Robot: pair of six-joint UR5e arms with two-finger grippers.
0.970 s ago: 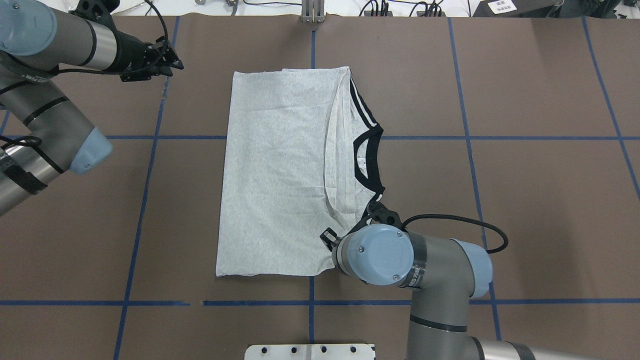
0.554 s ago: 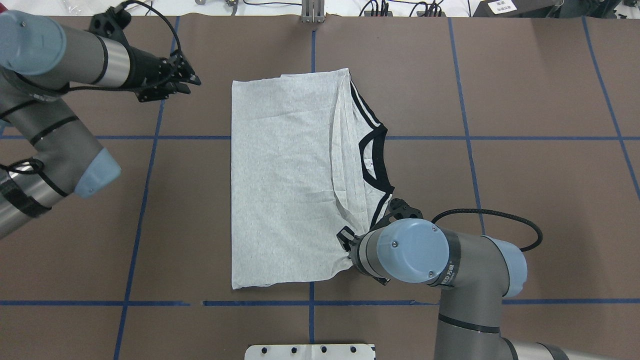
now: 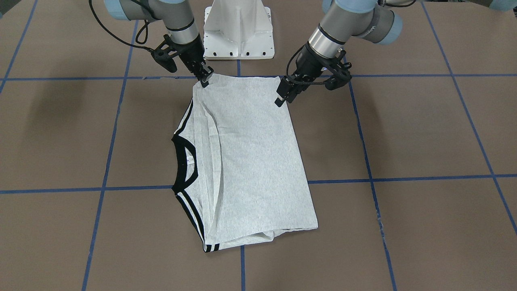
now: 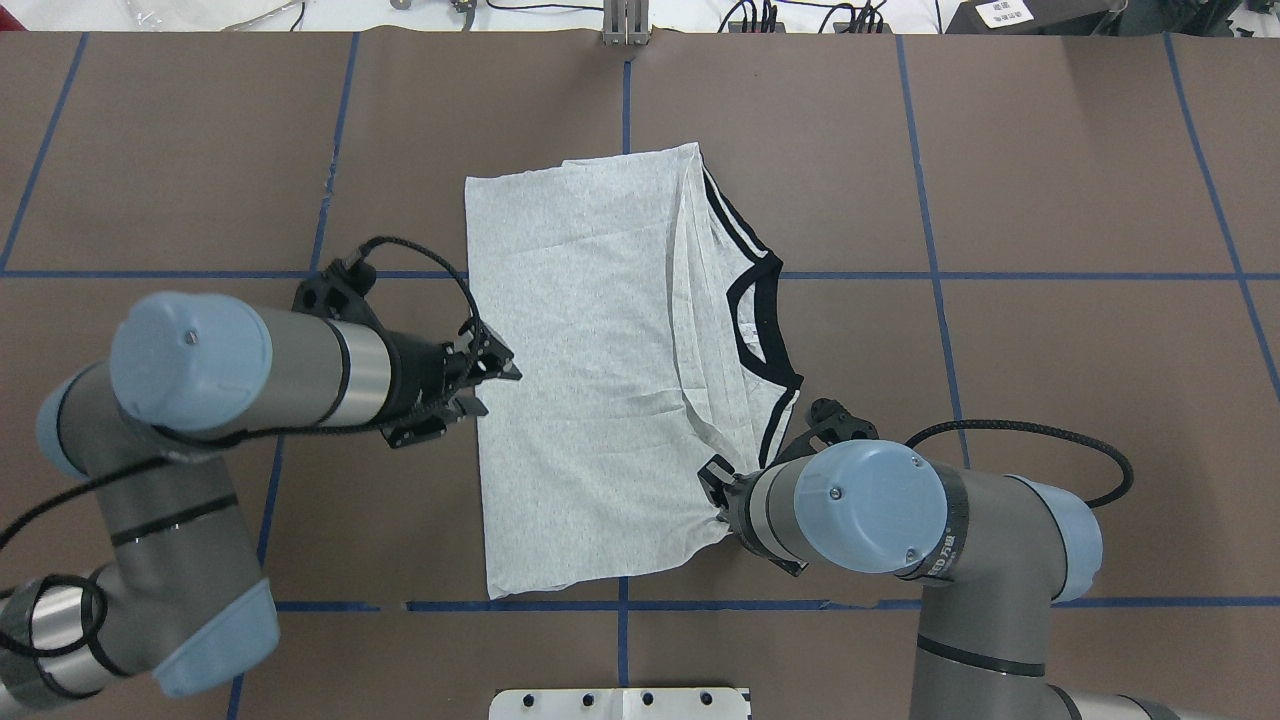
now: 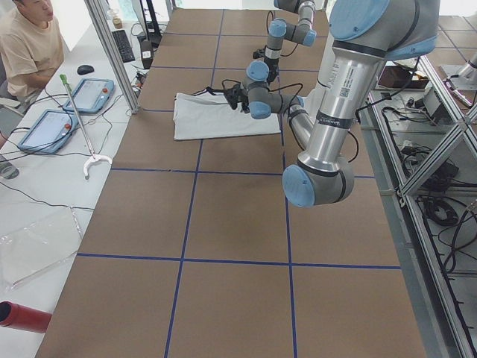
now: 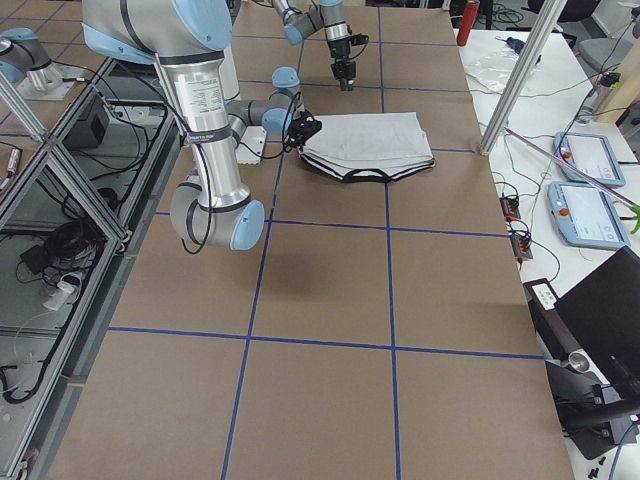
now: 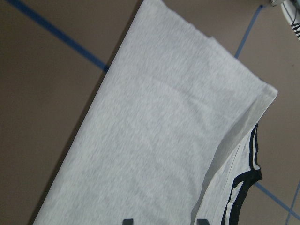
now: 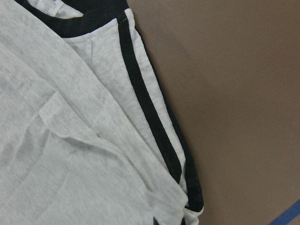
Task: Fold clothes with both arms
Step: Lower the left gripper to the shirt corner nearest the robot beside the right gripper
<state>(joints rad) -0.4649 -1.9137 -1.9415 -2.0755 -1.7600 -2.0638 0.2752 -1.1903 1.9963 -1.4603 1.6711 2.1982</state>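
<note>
The light grey T-shirt should be grabbed next by my left gripper by its corner (image 3: pixel 279 77) near the white pedestal base, opposite the collar side.
The clothes are one light grey T-shirt (image 3: pixel 250 153) (image 4: pixel 580 350), lying folded on the brown table. Its black collar (image 3: pixel 183 161) and striped shoulders show along one side. My right gripper (image 3: pixel 204 82) is shut on the shirt's corner nearest the robot, on the collar side. In the overhead view its own wrist hides it. My left gripper (image 3: pixel 283 100) (image 4: pixel 497 385) hovers open at the opposite long edge, close to the robot's end. The left wrist view shows the shirt (image 7: pixel 154 140) below two spread fingertips. A small printed label shows inside the collar.
The white pedestal base (image 3: pixel 238 28) stands just behind the shirt. Blue tape lines (image 4: pixel 900 275) grid the table. A person (image 5: pixel 26 45) sits at a side desk with tablets (image 5: pixel 89 93), beyond the table's far edge. A red cylinder (image 5: pixel 22 317) lies off the table.
My left arm swung from the far left corner in to the shirt's left edge. My right gripper dragged the near corner to the right, skewing the shirt.
</note>
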